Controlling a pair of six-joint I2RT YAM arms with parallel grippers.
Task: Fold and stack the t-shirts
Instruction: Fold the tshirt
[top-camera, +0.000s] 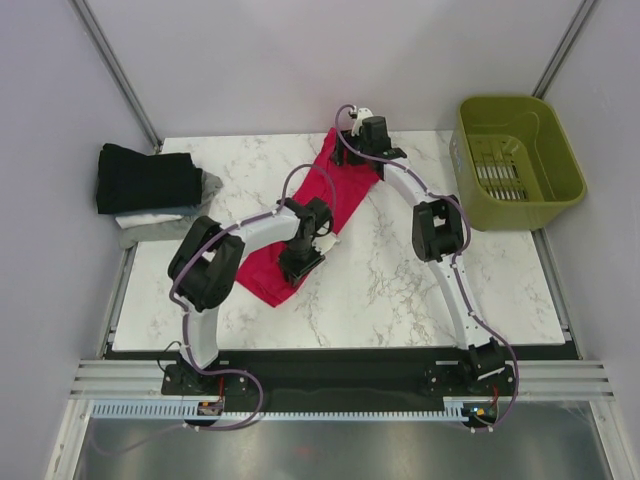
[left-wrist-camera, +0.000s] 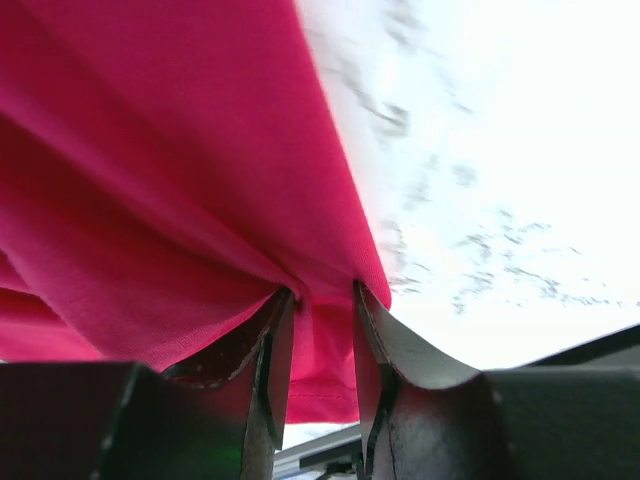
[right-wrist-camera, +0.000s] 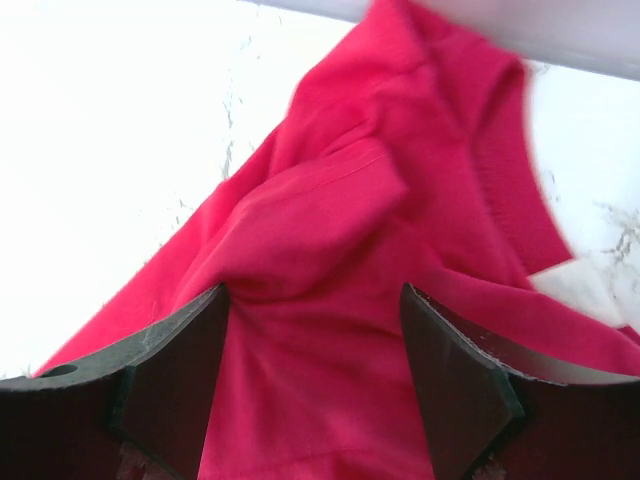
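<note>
The t-shirt's far end is bunched between my open right fingers; next I take the t-shirt's edge nearer the basket (top-camera: 373, 181) and pull it out.
A crimson-pink t-shirt (top-camera: 335, 195) lies in a long diagonal band across the marble table (top-camera: 380, 290). My left gripper (top-camera: 300, 268) sits at its near end. In the left wrist view the fingers (left-wrist-camera: 275, 340) are nearly closed with a fold of the shirt (left-wrist-camera: 150, 150) pinched between them at the gripper (left-wrist-camera: 322, 290). My right gripper (top-camera: 352, 138) is at the shirt's far end. In the right wrist view it (right-wrist-camera: 315, 290) is open wide, with bunched cloth (right-wrist-camera: 400, 150) between the jaws. Folded shirts (top-camera: 148, 178), black on top of white and grey, are stacked at the table's left edge.
An olive-green plastic basket (top-camera: 505, 100) stands on the table's back right corner. Bare marble (left-wrist-camera: 500, 150) lies right of the shirt. Grey walls enclose the table at the back and sides.
</note>
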